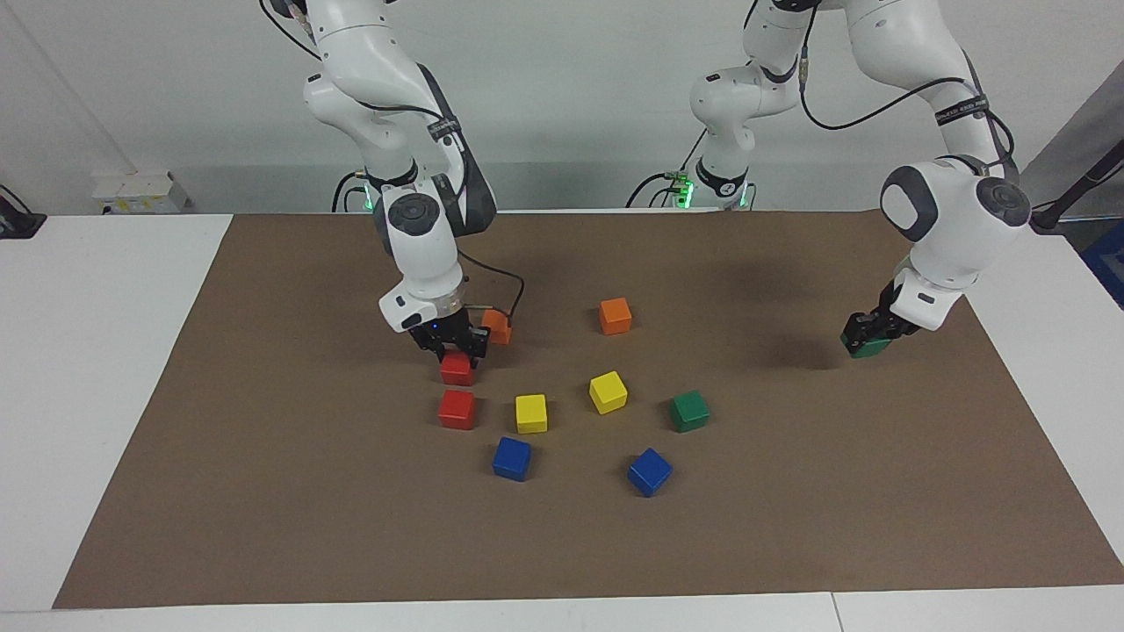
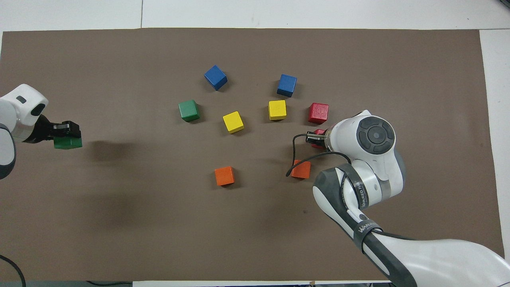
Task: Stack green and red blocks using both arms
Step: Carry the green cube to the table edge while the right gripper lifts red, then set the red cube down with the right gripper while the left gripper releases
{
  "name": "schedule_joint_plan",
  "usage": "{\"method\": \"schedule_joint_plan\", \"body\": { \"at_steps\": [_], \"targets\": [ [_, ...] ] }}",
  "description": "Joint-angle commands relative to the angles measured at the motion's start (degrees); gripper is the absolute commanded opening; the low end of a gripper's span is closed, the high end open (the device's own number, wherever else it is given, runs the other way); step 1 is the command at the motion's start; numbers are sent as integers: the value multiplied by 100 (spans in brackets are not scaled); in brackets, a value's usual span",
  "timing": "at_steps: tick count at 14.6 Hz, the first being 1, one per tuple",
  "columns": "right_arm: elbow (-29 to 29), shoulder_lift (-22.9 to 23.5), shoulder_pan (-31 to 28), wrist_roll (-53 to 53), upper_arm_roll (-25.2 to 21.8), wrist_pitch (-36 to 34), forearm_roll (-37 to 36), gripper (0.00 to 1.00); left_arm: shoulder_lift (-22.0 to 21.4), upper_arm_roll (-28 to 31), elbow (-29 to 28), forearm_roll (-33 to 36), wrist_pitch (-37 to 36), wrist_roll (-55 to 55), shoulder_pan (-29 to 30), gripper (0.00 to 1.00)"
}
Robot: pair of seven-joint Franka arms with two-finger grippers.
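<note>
My right gripper is to set its red block down halfway between the free red block and the mat's side edge point(image 2: 401, 124) nearest this gripper.
My right gripper point(image 1: 456, 349) is shut on a red block point(image 1: 457, 369) low over the brown mat, just nearer to the robots than the second red block point(image 1: 457, 409). In the overhead view the arm's wrist hides most of the held red block point(image 2: 318, 132); the free one point(image 2: 318, 113) shows whole. My left gripper point(image 1: 868, 333) is shut on a green block point(image 1: 869, 348) and holds it above the mat at the left arm's end, its shadow beneath; it also shows in the overhead view point(image 2: 68, 142). The second green block point(image 1: 689, 411) sits on the mat mid-table.
Two yellow blocks point(image 1: 531, 412) point(image 1: 608, 391), two blue blocks point(image 1: 512, 458) point(image 1: 649, 471) and two orange blocks point(image 1: 615, 316) point(image 1: 498, 326) lie on the brown mat point(image 1: 263, 491). One orange block sits right beside my right gripper.
</note>
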Motion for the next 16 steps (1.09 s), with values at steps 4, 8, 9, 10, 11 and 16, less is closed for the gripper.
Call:
{"method": "schedule_joint_plan", "body": {
  "at_steps": [4, 8, 9, 10, 11, 16],
  "targets": [
    [1878, 2, -1013, -1608, 17, -2297, 67, 0, 218, -79, -318, 53, 718, 858, 366, 0],
    [1786, 125, -2138, -3938, 17, -1573, 67, 0, 385, -79, -310, 53, 903, 964, 454, 0],
    [1610, 134, -2306, -4124, 17, -1379, 76, 0, 403, -79, -310, 53, 938, 964, 454, 0],
    [1504, 143, -2368, -4135, 26, -1264, 76, 0, 421, -79, -318, 53, 973, 964, 454, 0],
    [1442, 169, -2377, -4135, 26, -1211, 76, 0, 421, -79, -336, 53, 982, 956, 454, 0],
    [802, 178, -2386, -4117, 26, -579, 155, 0, 447, -70, -371, 53, 1131, 964, 462, 0]
  ]
}}
